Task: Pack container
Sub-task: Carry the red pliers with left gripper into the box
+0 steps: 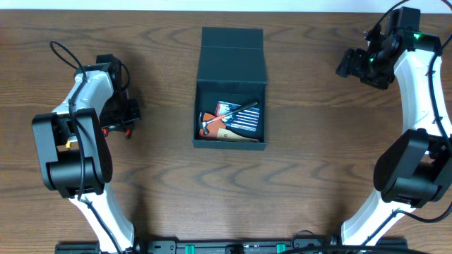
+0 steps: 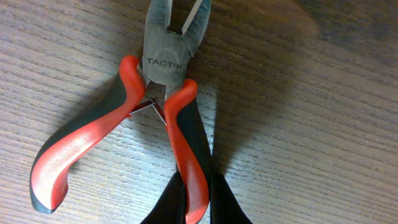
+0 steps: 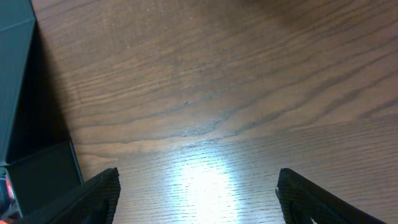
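Next, my left gripper releases the TACTIX pliers in the back of the container (image 1: 235,97), behind the striped pack. The pliers still lie on the wood.
The container (image 1: 229,144), a dark teal-black square box, stands open mid-table with its flap lid (image 1: 232,60) folded back. Inside lie several tools, among them one with an orange blade and a pale wooden handle (image 1: 215,127), and a striped pack (image 1: 240,115). My left gripper (image 2: 196,199) is shut on one red-and-grey handle of the TACTIX pliers (image 2: 165,59), which lie on the wood far left of the container (image 1: 119,129). My right gripper (image 3: 198,180) is open and empty above bare table at the back right (image 1: 347,65). The container's side shows at the left edge of the right wrist view (image 3: 18,93).
The wooden table (image 1: 318,141) spreads around the container. The arm bases stand at the front left (image 1: 74,162) and front right (image 1: 409,169).
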### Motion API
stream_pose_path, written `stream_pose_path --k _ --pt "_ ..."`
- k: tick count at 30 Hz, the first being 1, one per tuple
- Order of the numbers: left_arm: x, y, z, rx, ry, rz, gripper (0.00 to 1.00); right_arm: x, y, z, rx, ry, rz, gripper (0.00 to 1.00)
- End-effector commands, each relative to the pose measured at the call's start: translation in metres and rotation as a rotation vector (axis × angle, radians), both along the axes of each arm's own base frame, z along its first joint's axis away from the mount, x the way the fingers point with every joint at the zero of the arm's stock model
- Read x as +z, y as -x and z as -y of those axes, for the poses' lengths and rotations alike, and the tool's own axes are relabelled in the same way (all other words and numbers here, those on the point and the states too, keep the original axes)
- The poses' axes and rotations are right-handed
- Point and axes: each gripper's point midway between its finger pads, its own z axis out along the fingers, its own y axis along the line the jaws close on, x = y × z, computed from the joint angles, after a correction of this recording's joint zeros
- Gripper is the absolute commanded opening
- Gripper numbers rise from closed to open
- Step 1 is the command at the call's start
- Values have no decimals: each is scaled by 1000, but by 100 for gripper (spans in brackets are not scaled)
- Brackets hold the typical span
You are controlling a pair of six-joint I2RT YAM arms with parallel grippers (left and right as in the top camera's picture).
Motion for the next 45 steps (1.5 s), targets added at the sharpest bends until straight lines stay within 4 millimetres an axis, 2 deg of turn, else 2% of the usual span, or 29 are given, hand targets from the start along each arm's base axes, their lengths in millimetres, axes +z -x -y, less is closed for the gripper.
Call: stream_pose_path --k 1,4,7,9,13,15,18,20,22,25,28,30,37,40,45 --pt "-6 5 0 7 2 -25 6 -2 0 -5 6 -13 -6 82" --pt "1 3 1 7 5 -11 6 -2 0 -5 6 -13 -6 82" --pt "23 -3 5 1 14 31 6 -2 0 -5 6 -13 -5 83" --pt "49 -12 9 -41 9 89 6 -2 0 -5 6 -13 -4 83" --pt "119 -35 33 -207 -10 286 6 -2 -1 -5 6 -12 2 83" --pt "163 -43 59 -373 -25 417 6 -2 -2 -5 6 -12 3 83" --pt "212 -43 108 -667 -52 583 6 -2 -2 -5 6 -12 5 83" --pt "233 -36 145 -882 -67 660 6 -2 -2 -5 6 -12 5 82" --pt "241 -26 180 -1093 -75 695 6 -2 -2 -5 6 -12 5 82" --pt "233 -9 224 -1337 -68 686 6 -2 -2 -5 7 -12 5 82" --pt "209 0 248 -1462 -51 627 6 -2 -2 -5 7 -12 2 81" --pt "192 0 255 -1494 -38 580 6 -2 -1 -5 7 -13 1 81" --pt "120 -8 258 -1570 -3 387 6 -2 0 -5 6 -13 -3 81" --pt "96 -9 259 -1573 12 333 6 -2 0 -5 6 -13 -3 81" --pt "67 -13 261 -1574 25 283 6 -2 -1 -5 6 -13 -3 80"
